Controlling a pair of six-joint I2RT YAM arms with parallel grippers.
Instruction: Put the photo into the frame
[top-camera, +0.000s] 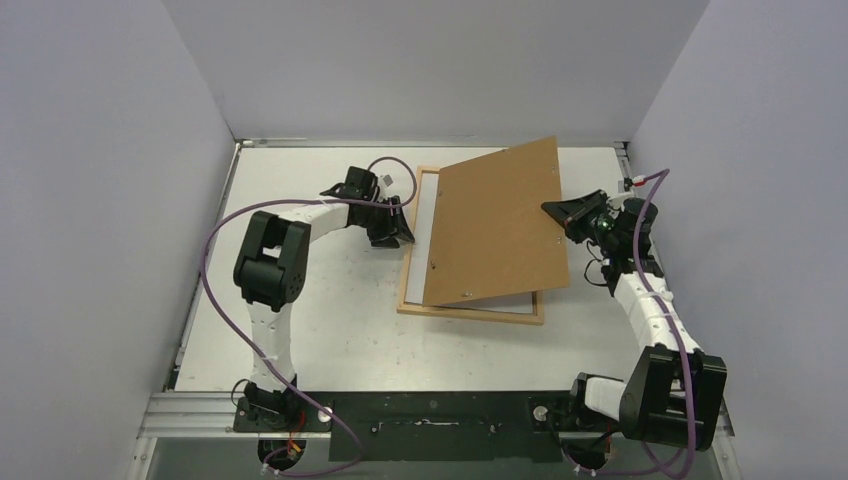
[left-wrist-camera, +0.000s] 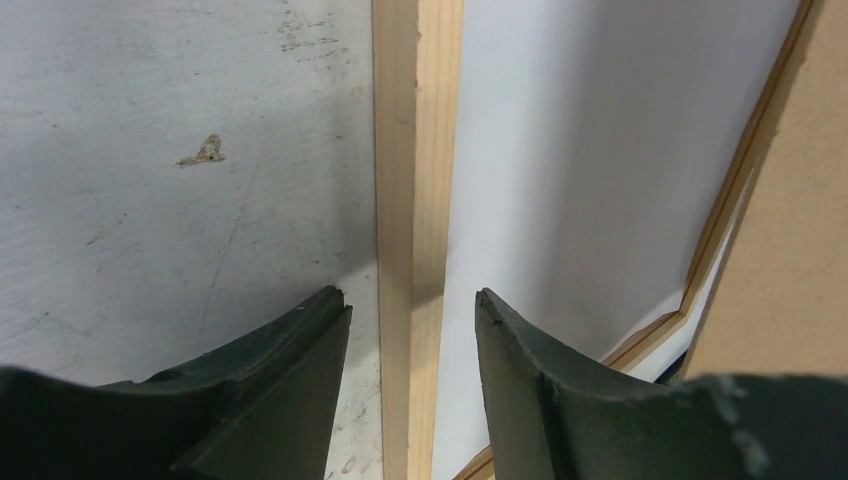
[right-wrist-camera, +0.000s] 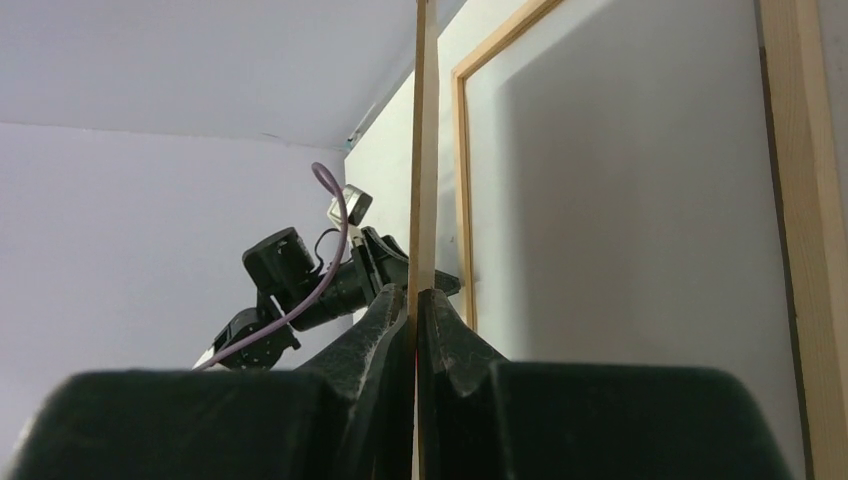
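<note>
The frame is lying crooked under the brown backing board, so my left gripper needs to close its fingers on the frame's bar (left-wrist-camera: 412, 305) and pull the frame straight.
The frame (top-camera: 470, 312) lies flat on the table, a thin light-wood rectangle. A smooth white surface (left-wrist-camera: 580, 150) fills its opening; I cannot tell whether it is the photo, and no printed picture shows. My left gripper (top-camera: 400, 232) is open and straddles the frame's left bar (left-wrist-camera: 415, 150), one finger on each side with a gap on both. My right gripper (top-camera: 556, 210) is shut on the right edge of the brown backing board (top-camera: 500, 225). It holds the board tilted up over the frame. The board's thin edge (right-wrist-camera: 424, 150) runs up from between the right fingers (right-wrist-camera: 440, 320).
White walls close in the table (top-camera: 320, 320) on the left, back and right. A metal rail (top-camera: 200, 410) with both arm bases runs along the near edge. Purple cables loop off each arm. A small stain (left-wrist-camera: 203, 152) marks the table left of the frame.
</note>
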